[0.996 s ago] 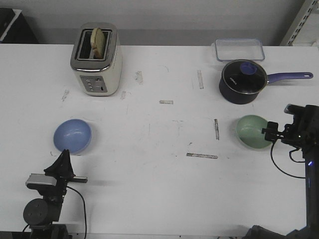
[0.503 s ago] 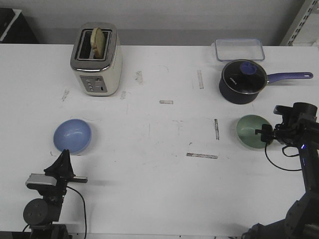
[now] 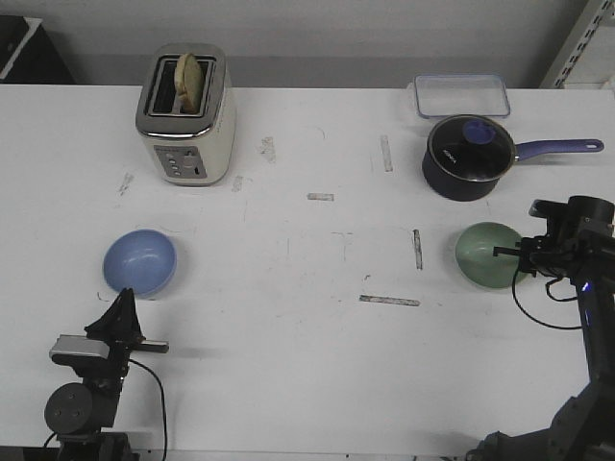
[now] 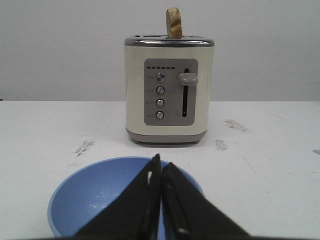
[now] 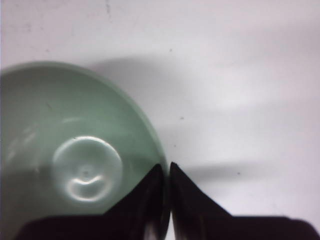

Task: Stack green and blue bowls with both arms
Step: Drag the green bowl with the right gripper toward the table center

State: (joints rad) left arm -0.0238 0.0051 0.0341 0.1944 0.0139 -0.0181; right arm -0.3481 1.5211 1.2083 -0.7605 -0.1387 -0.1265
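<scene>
The green bowl will go from my right gripper onto the bare table [image 3: 306, 296], between the blue bowl and the lowest piece of tape.
The pale green bowl [image 3: 483, 254] sits on the white table at the right, in front of the saucepan. My right gripper [image 3: 511, 252] is at its right rim, one finger inside and one outside, shut on the rim. In the right wrist view the green bowl [image 5: 75, 150] fills one side and the right gripper [image 5: 166, 167] pinches its edge. The blue bowl [image 3: 140, 261] rests at the left. My left gripper [image 3: 123, 307] sits just in front of it toward the table's front edge, shut and empty. In the left wrist view the left gripper [image 4: 161, 167] points over the blue bowl [image 4: 95, 200].
A cream toaster [image 3: 185, 115] holding a slice of bread stands at the back left, straight beyond the blue bowl in the left wrist view too, toaster [image 4: 169, 90]. A dark navy saucepan [image 3: 466, 157] with a glass lid and a clear lidded container [image 3: 462, 95] stand at the back right.
My right gripper moved left onto the green bowl's right rim and now pinches it. The left arm and the blue bowl have not moved.
</scene>
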